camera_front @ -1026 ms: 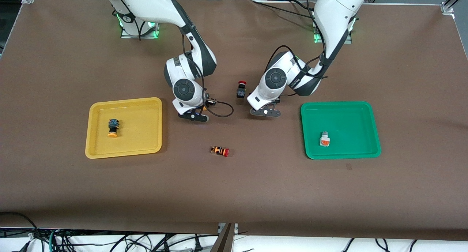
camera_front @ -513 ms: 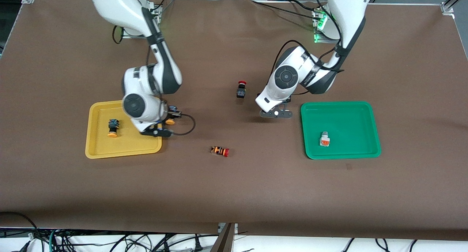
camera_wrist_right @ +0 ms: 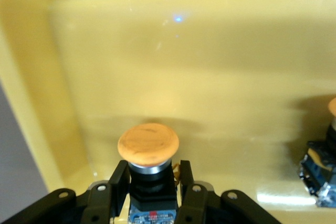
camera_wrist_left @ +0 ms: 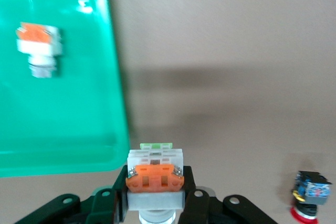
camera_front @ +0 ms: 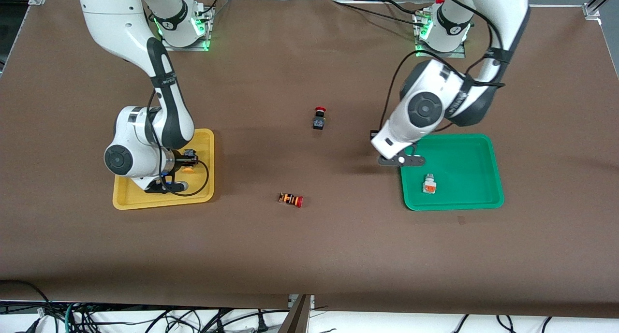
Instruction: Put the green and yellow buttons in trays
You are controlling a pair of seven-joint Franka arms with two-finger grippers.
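I need to use my left gripper to let go of its white-grey button, now over the table beside the green tray, next to the other one in the green tray [camera_front: 452,180], farther from the yellow tray.
My right gripper [camera_front: 183,167] is shut on a black-bodied button with a yellow-orange cap [camera_wrist_right: 148,145] and holds it low over the yellow tray [camera_front: 164,205]. The fingers [camera_wrist_right: 116,179] grip its body. A second black-bodied yellow-capped button [camera_wrist_right: 321,174] lies in that tray; my arm hides it in the front view. My left gripper [camera_front: 404,160] is shut on a white-grey button with an orange face [camera_wrist_left: 155,174], over the table beside the green tray, at the side toward the right arm's end. Another white-grey orange-faced button [camera_front: 429,184] lies in the green tray.
A black-bodied red-capped button [camera_front: 318,119] lies on its side mid-table between the trays. An orange-striped red-capped button [camera_front: 291,199] lies nearer to the front camera. The right gripper's cable loops over the yellow tray.
My right gripper has carried the yellow-capped button from mid-table to over the yellow tray. My left gripper has carried the white-grey button toward the green tray's rim.
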